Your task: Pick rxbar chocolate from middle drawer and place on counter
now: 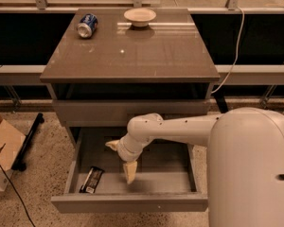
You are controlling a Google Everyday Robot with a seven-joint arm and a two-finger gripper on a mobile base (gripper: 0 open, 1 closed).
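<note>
The rxbar chocolate in the open middle drawer is next for my gripper, which should go to it and close on the black wrapper's middle (91,180).
The rxbar chocolate (91,179) is a flat black wrapper with a white patch at its near end. It lies in the front left corner of the middle drawer (128,202), which is pulled out. My gripper (121,159) hangs inside the drawer, to the right of the bar and apart from it. It is open and empty, with one finger pointing left and the other down. The glossy grey-brown counter (132,51) is above the drawers.
A blue soda can (86,25) lies on its side at the counter's back left. A white bowl (139,16) stands at the back middle. The shut upper drawer front (128,111) sits just above my arm. A cardboard box (2,150) is on the floor at left.
</note>
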